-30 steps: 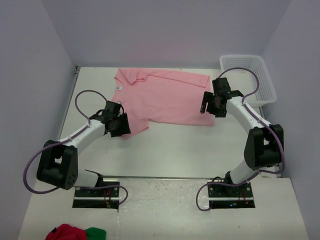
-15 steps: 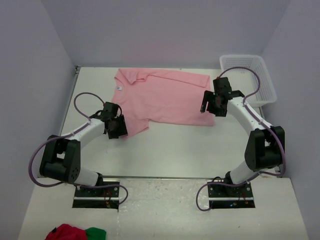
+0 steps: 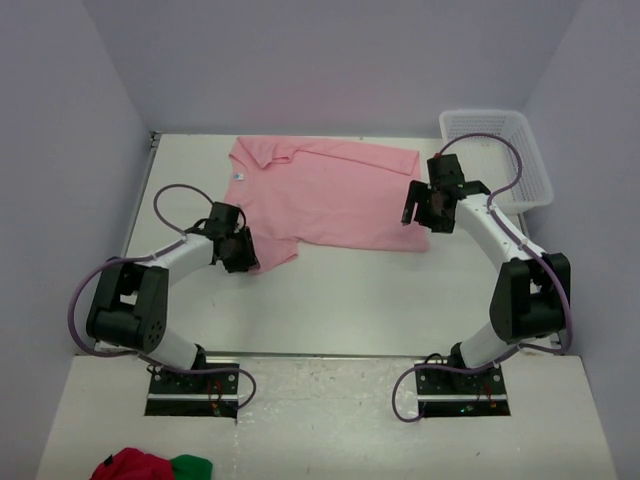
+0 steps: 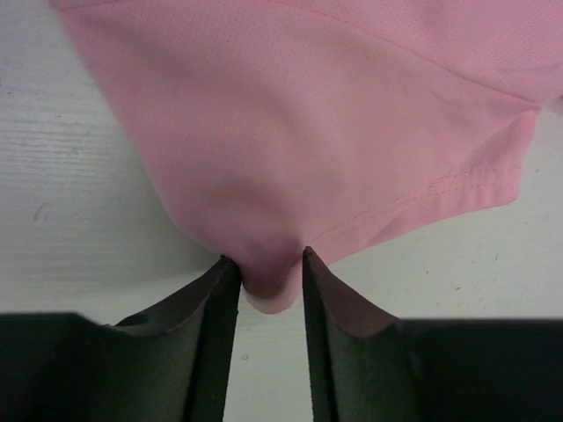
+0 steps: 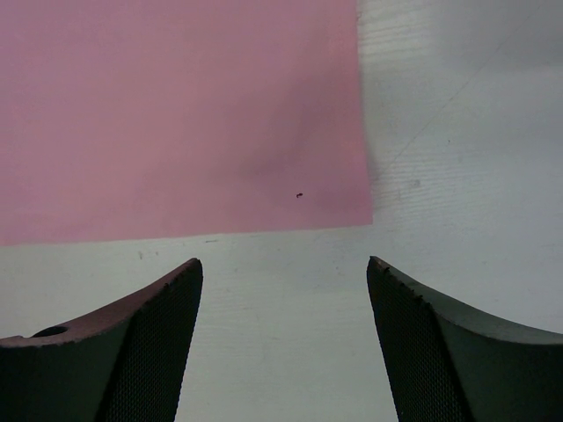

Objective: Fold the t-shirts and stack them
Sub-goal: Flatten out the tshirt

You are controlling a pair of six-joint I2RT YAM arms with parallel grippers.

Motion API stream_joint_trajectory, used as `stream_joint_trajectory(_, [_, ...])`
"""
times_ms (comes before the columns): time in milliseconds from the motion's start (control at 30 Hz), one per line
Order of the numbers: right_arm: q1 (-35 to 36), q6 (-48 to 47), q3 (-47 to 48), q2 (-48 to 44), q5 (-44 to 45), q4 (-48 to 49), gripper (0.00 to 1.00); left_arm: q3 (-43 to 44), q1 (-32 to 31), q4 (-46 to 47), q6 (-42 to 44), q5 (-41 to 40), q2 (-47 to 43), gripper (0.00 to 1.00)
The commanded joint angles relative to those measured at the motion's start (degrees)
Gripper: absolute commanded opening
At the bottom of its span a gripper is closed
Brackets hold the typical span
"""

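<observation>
My left gripper's fingers are still open around the corner (image 4: pixel 272 301) of the t-shirt's sleeve, so next I need to close them right there to pinch it.
One light pink t-shirt (image 3: pixel 330 195) lies spread on the white table, collar and white neck label (image 3: pixel 237 174) at the far left. My left gripper (image 3: pixel 240 256) is at the shirt's near-left sleeve. In the left wrist view its fingers (image 4: pixel 264 264) are still open around a bunched fold of the sleeve's edge (image 4: pixel 308 132), low over the table. My right gripper (image 3: pixel 418 215) hovers at the shirt's right edge. In the right wrist view it (image 5: pixel 283 264) is wide open and empty, with the shirt's corner (image 5: pixel 176 114) just beyond the fingertips.
A white plastic basket (image 3: pixel 535 160) stands at the far right of the table. A red and green cloth (image 3: pixel 150 466) lies on the near-left ledge in front of the arm bases. Grey walls close in the table on three sides.
The left arm's elbow has swung in and forward while its gripper stayed at the sleeve edge. The right arm has barely moved.
</observation>
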Motion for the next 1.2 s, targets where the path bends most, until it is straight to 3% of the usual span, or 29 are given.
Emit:
stream_joint_trajectory(0, [-0.5,0.6,-0.3,-1.6,1.0,1.1,0.76,-1.4,0.2,0.0,0.1,0.4,2.1,0.33])
stream_joint_trajectory(67, [-0.6,0.7,-0.3,-1.5,1.2,1.1,0.76,-1.7,0.2,0.1,-0.1,0.6,1.5,0.24])
stream_joint_trajectory(100, [-0.8,0.7,-0.2,-1.3,1.0,1.1,0.76,-1.7,0.2,0.1,-0.2,0.6,1.3,0.13])
stream_joint_trajectory(200, [-0.9,1.2,0.2,-0.4,1.2,0.5,0.76,-1.5,0.2,-0.6,-0.2,0.7,0.5,0.00])
stream_joint_trajectory(733, [-3.3,1.9,0.8,3.7,0.7,-1.6,0.76,2.2,0.6,-5.8,1.2,-2.2,-6.1,0.00])
stream_joint_trajectory(800, [-3.3,1.8,0.8,3.6,1.3,-1.9,0.75,2.1,0.9,-5.6,1.6,-1.8,-5.6,0.03])
stream_joint_trajectory(1033, [-3.3,2.0,0.9,1.7,1.2,-1.9,0.76,-1.2,1.2,-2.3,0.6,3.6,-4.3,0.37])
stream_joint_trajectory(1167, [-3.3,2.0,1.0,1.2,0.7,-1.9,0.75,-4.2,1.2,-0.4,-0.4,6.2,-4.3,0.37])
